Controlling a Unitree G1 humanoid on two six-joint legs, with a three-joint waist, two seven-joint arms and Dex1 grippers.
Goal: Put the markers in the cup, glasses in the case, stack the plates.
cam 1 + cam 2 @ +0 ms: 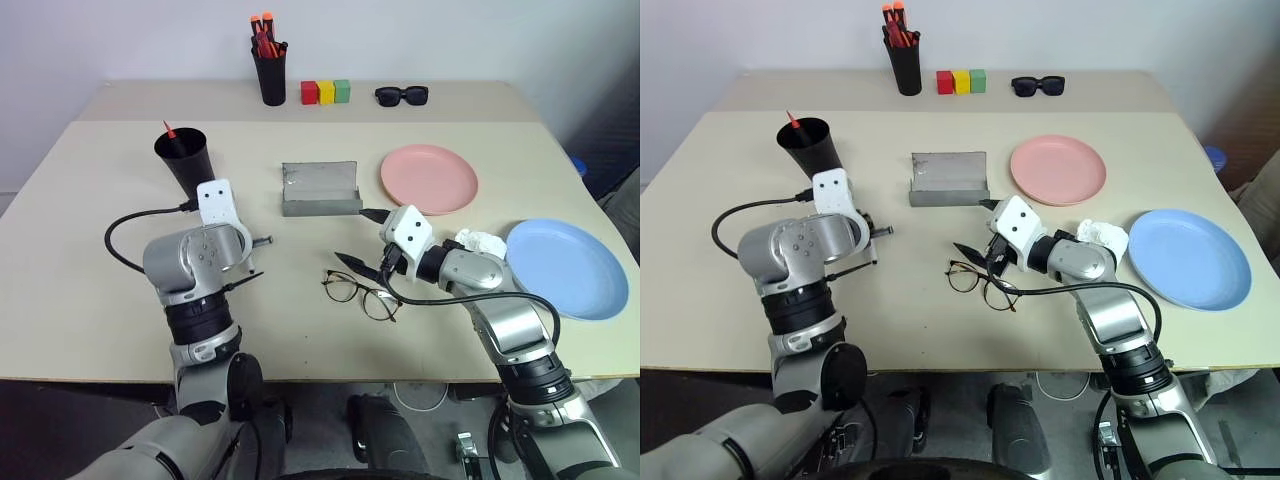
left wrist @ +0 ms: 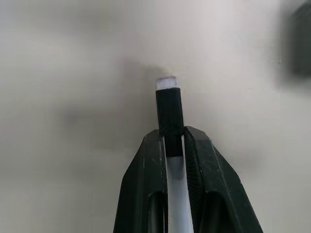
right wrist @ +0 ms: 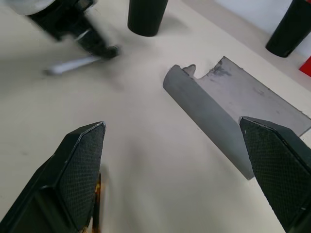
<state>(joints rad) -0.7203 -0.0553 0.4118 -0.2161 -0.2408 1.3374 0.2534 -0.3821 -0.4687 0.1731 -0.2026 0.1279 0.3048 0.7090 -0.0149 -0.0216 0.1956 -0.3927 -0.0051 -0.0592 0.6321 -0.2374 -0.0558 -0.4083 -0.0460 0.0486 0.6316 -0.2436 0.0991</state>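
Next, my left gripper lets go of the white marker inside the black cup (image 1: 182, 147), next to the red marker.
My left gripper (image 2: 172, 135) is shut on the white marker with the black cap (image 2: 169, 110), holding it low over the table in front of the black cup (image 1: 183, 158). A red marker (image 1: 170, 131) stands in that cup. The wire-framed glasses (image 1: 360, 293) lie folded on the table near its front edge. Just above and behind them my right gripper (image 1: 362, 238) stands open and holds nothing. The grey case (image 1: 320, 188) lies open behind it. The pink plate (image 1: 430, 178) and the blue plate (image 1: 565, 268) rest apart on the right.
A black pen holder (image 1: 270, 75) with orange-tipped pens, three coloured blocks (image 1: 325, 92) and dark sunglasses (image 1: 402, 95) stand along the back. A crumpled white tissue (image 1: 478, 243) lies between my right arm and the blue plate.
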